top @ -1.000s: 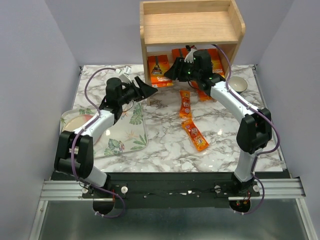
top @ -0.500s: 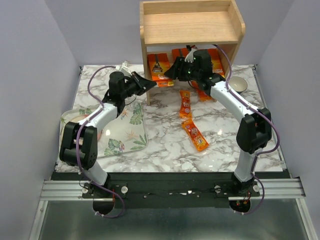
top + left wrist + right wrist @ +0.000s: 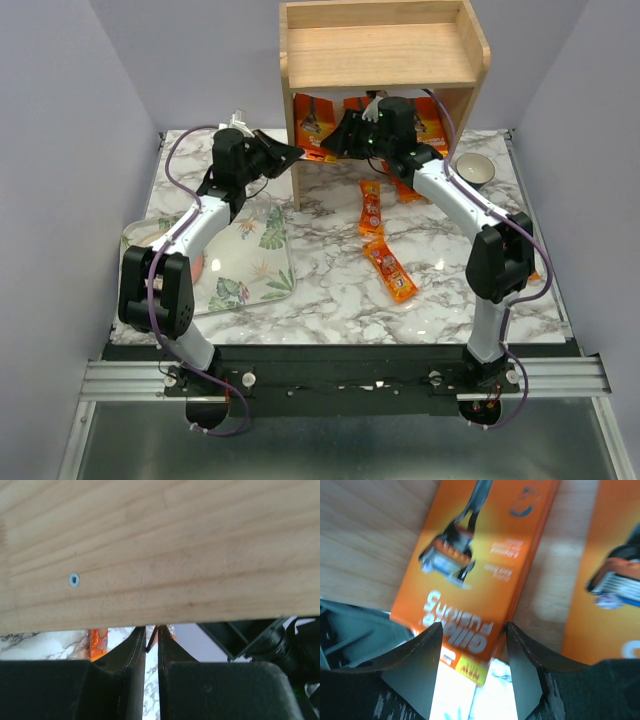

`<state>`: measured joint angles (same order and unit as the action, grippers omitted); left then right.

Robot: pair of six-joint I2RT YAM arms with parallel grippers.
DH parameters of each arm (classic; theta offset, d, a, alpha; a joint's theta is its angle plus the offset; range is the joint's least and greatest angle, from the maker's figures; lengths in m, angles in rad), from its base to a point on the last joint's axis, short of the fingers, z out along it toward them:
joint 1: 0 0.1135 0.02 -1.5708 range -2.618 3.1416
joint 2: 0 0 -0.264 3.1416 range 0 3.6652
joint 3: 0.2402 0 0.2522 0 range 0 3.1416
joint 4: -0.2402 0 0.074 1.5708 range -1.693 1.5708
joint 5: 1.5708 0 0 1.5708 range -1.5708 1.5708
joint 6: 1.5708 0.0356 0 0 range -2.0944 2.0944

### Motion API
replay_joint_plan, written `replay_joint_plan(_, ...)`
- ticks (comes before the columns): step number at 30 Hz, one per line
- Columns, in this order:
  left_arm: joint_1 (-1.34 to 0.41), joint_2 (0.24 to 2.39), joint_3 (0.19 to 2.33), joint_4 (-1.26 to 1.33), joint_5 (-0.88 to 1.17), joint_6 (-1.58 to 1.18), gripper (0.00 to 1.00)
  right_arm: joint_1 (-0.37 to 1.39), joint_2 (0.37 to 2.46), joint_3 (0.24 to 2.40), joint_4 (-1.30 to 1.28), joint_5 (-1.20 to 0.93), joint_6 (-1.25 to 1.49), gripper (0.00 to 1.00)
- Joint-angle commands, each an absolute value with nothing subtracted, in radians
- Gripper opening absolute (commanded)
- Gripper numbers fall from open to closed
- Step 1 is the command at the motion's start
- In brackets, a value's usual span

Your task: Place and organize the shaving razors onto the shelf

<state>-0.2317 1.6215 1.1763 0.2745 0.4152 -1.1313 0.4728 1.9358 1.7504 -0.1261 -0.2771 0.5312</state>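
The narrow razor pack farthest from the shelf lies on the marble table. My right gripper goes to it next and closes on the pack's middle (image 3: 389,268).
The light wood shelf (image 3: 380,45) stands at the back; its side panel (image 3: 160,550) fills the left wrist view. My left gripper (image 3: 293,153) (image 3: 152,631) sits at the shelf's left front corner, shut on the thin edge of an orange shaving razor pack (image 3: 312,125) in the lower tier. The same pack (image 3: 470,565) stands in front of my right gripper (image 3: 345,135) (image 3: 472,645), which is open, its fingers either side of the pack's lower corner. A second pack (image 3: 615,580) stands beside it. Two narrow razor packs (image 3: 370,208) (image 3: 390,270) lie on the marble table.
More orange packs (image 3: 432,120) stand further right in the lower tier, and one (image 3: 405,190) lies under my right arm. A leaf-print tray (image 3: 255,270) lies at the left. A small bowl (image 3: 475,168) sits right of the shelf.
My left arm has reached to the shelf's left corner and its jaws have closed from wide open. The left pack in the lower tier now sits further back. My right gripper moved slightly deeper.
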Motion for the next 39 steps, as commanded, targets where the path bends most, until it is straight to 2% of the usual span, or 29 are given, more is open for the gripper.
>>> replay_joint_plan(1,-0.218,1.605,1.226,0.141,0.299,-1.164,0.00,0.514,1.953,1.805,-0.091,-0.259,0.543,0.61)
replay_joint_plan(6,-0.219,1.605,1.192,0.097,0.282,-1.181,0.00,0.522,1.967,1.812,-0.098,-0.227,0.540,0.61)
replay_joint_plan(9,-0.219,1.600,1.161,0.084,0.272,-1.193,0.11,0.522,1.974,1.818,-0.097,-0.216,0.531,0.61)
replay_joint_plan(11,-0.219,1.594,1.147,0.074,0.265,-1.192,0.27,0.523,1.977,1.825,-0.101,-0.196,0.529,0.61)
replay_joint_plan(15,-0.219,1.582,1.140,0.055,0.258,-1.183,0.33,0.525,1.970,1.829,-0.110,-0.187,0.519,0.61)
replay_joint_plan(16,-0.219,1.575,1.137,0.049,0.256,-1.183,0.37,0.525,1.964,1.829,-0.112,-0.186,0.517,0.61)
replay_joint_plan(20,-0.219,1.568,1.134,0.063,0.262,-1.170,0.41,0.525,1.942,1.821,-0.114,-0.178,0.511,0.61)
replay_joint_plan(26,-0.219,1.546,1.135,0.071,0.276,-1.123,0.54,0.526,1.913,1.802,-0.118,-0.155,0.511,0.62)
replay_joint_plan(30,-0.215,1.476,1.108,0.104,0.334,-1.042,0.67,0.525,1.847,1.778,-0.118,-0.150,0.459,0.64)
replay_joint_plan(31,-0.215,1.438,1.098,0.104,0.347,-1.025,0.73,0.525,1.804,1.767,-0.121,-0.140,0.451,0.65)
replay_joint_plan(34,-0.216,1.356,1.046,0.091,0.371,-0.970,0.82,0.525,1.696,1.695,-0.123,-0.120,0.411,0.67)
replay_joint_plan(39,-0.216,1.269,0.921,0.086,0.412,-0.858,0.89,0.525,1.497,1.444,-0.061,-0.132,0.329,0.70)
